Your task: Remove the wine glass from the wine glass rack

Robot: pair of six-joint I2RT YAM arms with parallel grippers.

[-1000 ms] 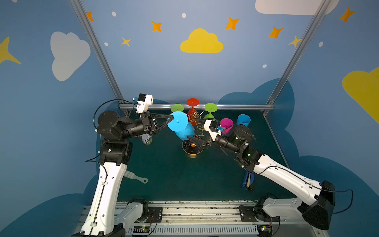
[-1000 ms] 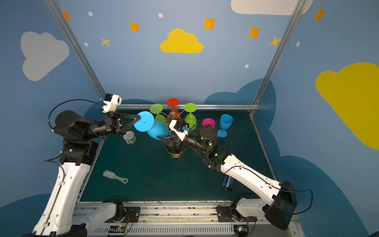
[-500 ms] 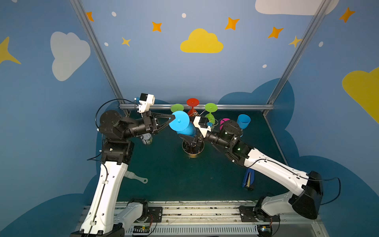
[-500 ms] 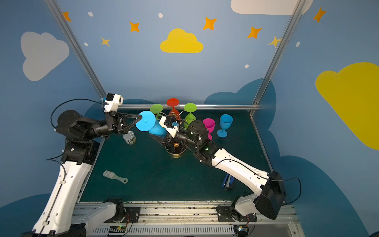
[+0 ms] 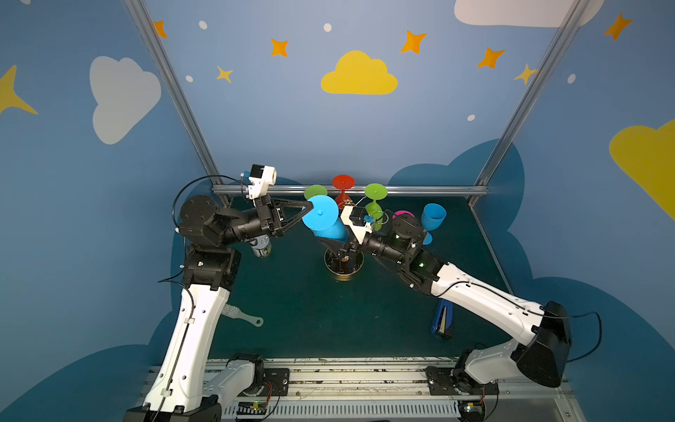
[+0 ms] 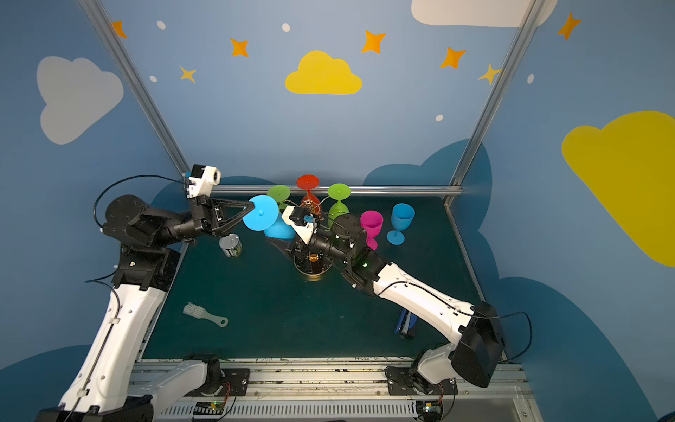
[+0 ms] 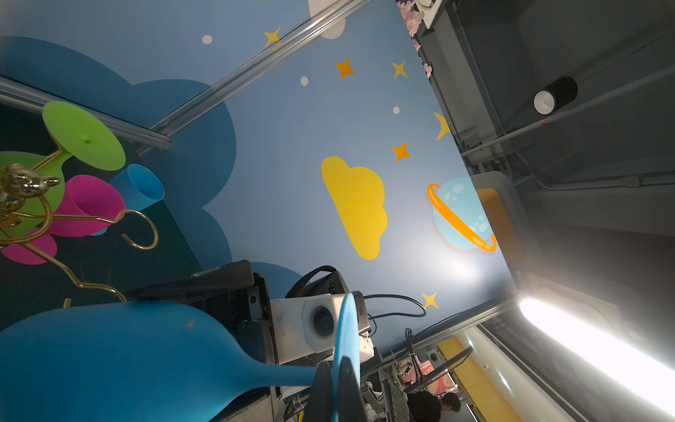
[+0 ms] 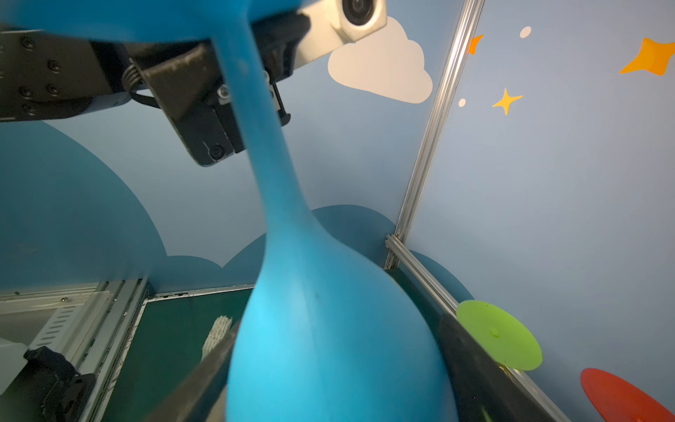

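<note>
Next, my right gripper goes to the bowl's rim [image 5: 341,239] on the blue wine glass, at the end opposite its foot, and closes there.
The blue wine glass [image 5: 321,218] is held upside down, foot up, at the left of the gold wine glass rack [image 5: 356,268], in both top views. My left gripper [image 5: 310,208] is shut on the rim of its round foot [image 7: 345,329]. The stem [image 8: 255,120] runs from there to the bowl [image 8: 328,329]. My right gripper [image 8: 336,383] reaches in from the right, a finger pressed to each side of the bowl. One of its fingers shows at the bowl's lower edge in both top views. The rack's curled arms [image 7: 142,234] stand beside the bowl.
Two green glasses [image 5: 315,191] [image 5: 375,191] and a red one [image 5: 343,181] hang on the rack. A pink glass [image 6: 371,221] and a blue goblet [image 6: 401,217] stand right of it. A tin can [image 5: 262,246], a brush [image 5: 243,316] and a blue stapler [image 5: 443,321] lie on the green mat.
My right gripper has moved left, further over the blue glass's bowl, and narrowed its jaws around it. The left gripper holds the foot as before.
</note>
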